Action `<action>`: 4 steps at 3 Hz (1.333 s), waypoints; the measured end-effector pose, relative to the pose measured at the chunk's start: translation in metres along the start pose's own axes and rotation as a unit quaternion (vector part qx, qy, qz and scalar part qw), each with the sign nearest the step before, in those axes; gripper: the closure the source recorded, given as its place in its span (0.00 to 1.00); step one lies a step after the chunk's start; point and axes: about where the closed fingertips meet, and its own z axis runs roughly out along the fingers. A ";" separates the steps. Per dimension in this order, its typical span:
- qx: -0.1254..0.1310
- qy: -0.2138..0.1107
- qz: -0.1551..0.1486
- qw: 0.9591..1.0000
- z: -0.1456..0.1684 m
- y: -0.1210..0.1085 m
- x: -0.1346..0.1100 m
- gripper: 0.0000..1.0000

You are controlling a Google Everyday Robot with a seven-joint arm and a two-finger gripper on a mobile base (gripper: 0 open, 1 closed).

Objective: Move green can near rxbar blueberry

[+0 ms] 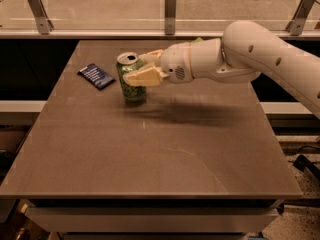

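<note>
Next, my gripper lets go of the green can on the table [120, 92], beside the near end of the rxbar blueberry.
The green can [132, 88] is held upright just above the brown table [150, 149], left of centre toward the back. My gripper [141, 67] reaches in from the right and is shut on the can, one pale finger [142, 78] in front of it and one behind. The rxbar blueberry [96, 76], a flat dark blue wrapper, lies on the table a short way left of the can, apart from it.
A bit of green bag [199, 40] peeks out behind my arm at the table's back. A glass rail with metal posts [170, 11] runs along the far edge. The table's left edge lies just beyond the bar.
</note>
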 end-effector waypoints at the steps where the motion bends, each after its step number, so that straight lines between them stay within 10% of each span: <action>1: -0.006 -0.003 0.002 1.000 0.013 -0.010 0.000 1.00; 4: -0.033 -0.037 -0.013 0.999 0.051 -0.022 -0.002 1.00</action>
